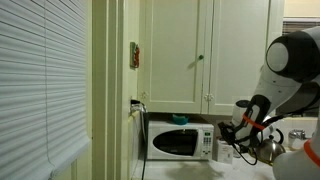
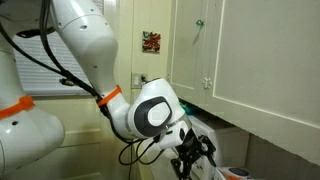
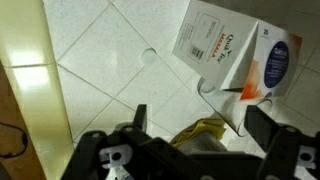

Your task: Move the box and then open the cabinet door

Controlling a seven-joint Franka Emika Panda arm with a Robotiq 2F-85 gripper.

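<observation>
I will close my gripper across the box's orange side (image 1: 227,147) (image 3: 267,62), with one finger against the whitish side of the box that has the barcode.
In the wrist view the box (image 3: 232,48), a small whitish carton with red print and an orange side, lies against pale tiles at the upper right. My gripper (image 3: 201,116) is open, its dark fingers (image 3: 140,118) spread wide, and the box lies just past the fingertips, not between them. In both exterior views the gripper (image 1: 241,131) (image 2: 190,156) hangs low beside the microwave, under the upper cabinets. The cream cabinet door (image 1: 176,50) (image 2: 194,50) with its small round knob (image 1: 200,57) is shut, well above the gripper. I can make out the box in both exterior views.
A white microwave (image 1: 180,142) stands on the counter, with a steel kettle (image 1: 269,146) to its right. Window blinds (image 1: 40,80) fill the left. A neighbouring cabinet door (image 1: 240,50) is shut. Something yellow (image 3: 200,130) lies on the counter beyond my open fingers.
</observation>
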